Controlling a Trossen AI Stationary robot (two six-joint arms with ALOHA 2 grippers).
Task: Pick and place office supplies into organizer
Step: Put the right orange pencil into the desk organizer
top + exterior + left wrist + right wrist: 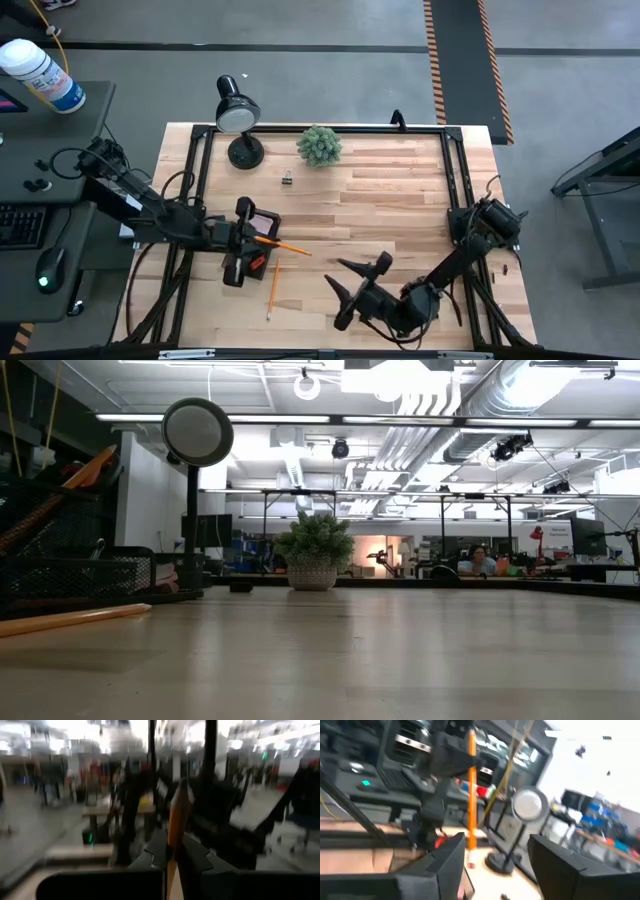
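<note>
The robot's left gripper needs to release the yellow-orange pencil in the keyboard side of the black organizer (240,250).
My left gripper (248,238) hovers by the black organizer (243,262) at the table's left, shut on a yellow-orange pencil (285,246) that sticks out toward the table's right. In the right wrist view the same pencil (471,795) runs from the left gripper toward me. My right gripper (355,283) stands open near the front edge, right of the pencil, with nothing between its fingers (447,865). A second pencil (272,289) lies flat on the table in front of the organizer. A small binder clip (287,177) lies farther back. A pale pink pad (266,217) shows inside the organizer. My left gripper pinches one end of the pencil (175,845) between its two fingers (156,851). The fingers come level from the table's left. The rest of the pencil reaches out past the fingertips, clear of the table.
A black desk lamp (238,116) and a green plant (319,146) stand at the back of the table. The organizer (60,565) holds slanting long items and something red (257,265). Bare wood lies in the middle and toward the right.
</note>
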